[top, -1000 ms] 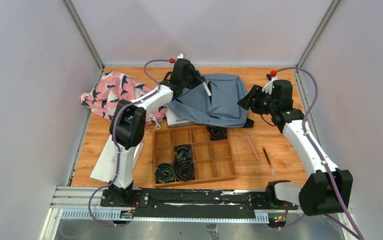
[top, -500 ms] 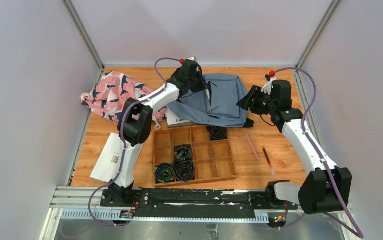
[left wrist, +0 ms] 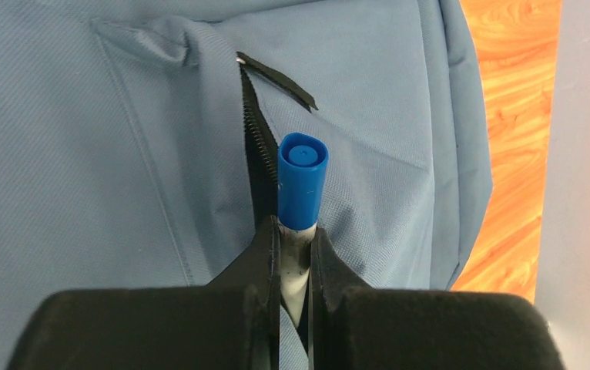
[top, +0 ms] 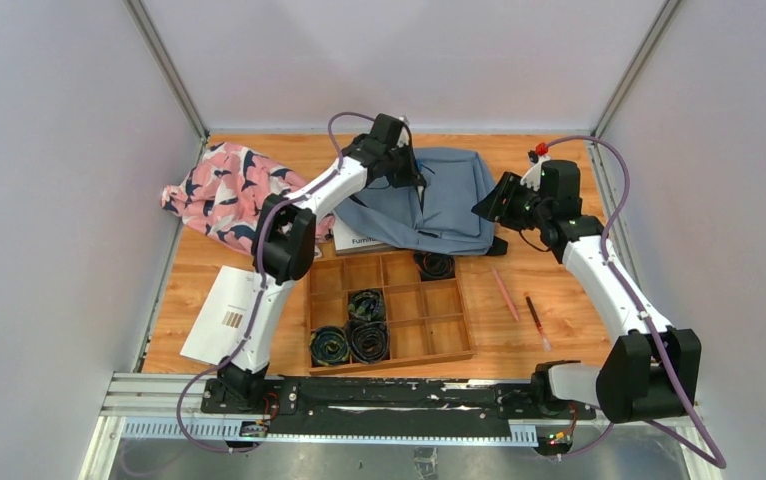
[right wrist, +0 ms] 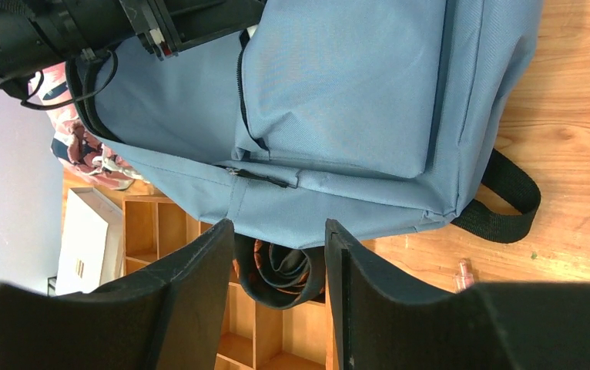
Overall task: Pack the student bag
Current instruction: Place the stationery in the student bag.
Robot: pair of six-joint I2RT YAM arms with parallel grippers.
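Note:
Next, my left gripper lets go of the white marker inside the open zippered slit of the student bag's pocket [top: 418,196] [left wrist: 269,204].
The student bag [top: 454,200], slate-blue with black straps, lies flat at the back middle of the table. My left gripper [top: 416,180] hovers over its left part, shut on a white marker with a blue cap [left wrist: 302,179]. In the left wrist view the cap points up at the camera, just right of the slit of the bag's open pocket; the left gripper [left wrist: 294,235] pinches the marker's white barrel. My right gripper [top: 486,205] hangs open by the bag's right edge. In its own view the right gripper [right wrist: 276,227] holds nothing, and the bag [right wrist: 346,92] lies beyond.
A wooden tray [top: 444,335] with rolled dark bands [top: 367,305] sits in front of the bag. A pink patterned cloth [top: 224,190] lies back left, a white sheet [top: 221,315] front left, and a white book [top: 357,240] under the bag. Two pencils [top: 504,292] lie right of the tray.
My left arm has swung right and stretched toward the bag, carrying the marker over the pocket zipper. The right gripper has barely moved.

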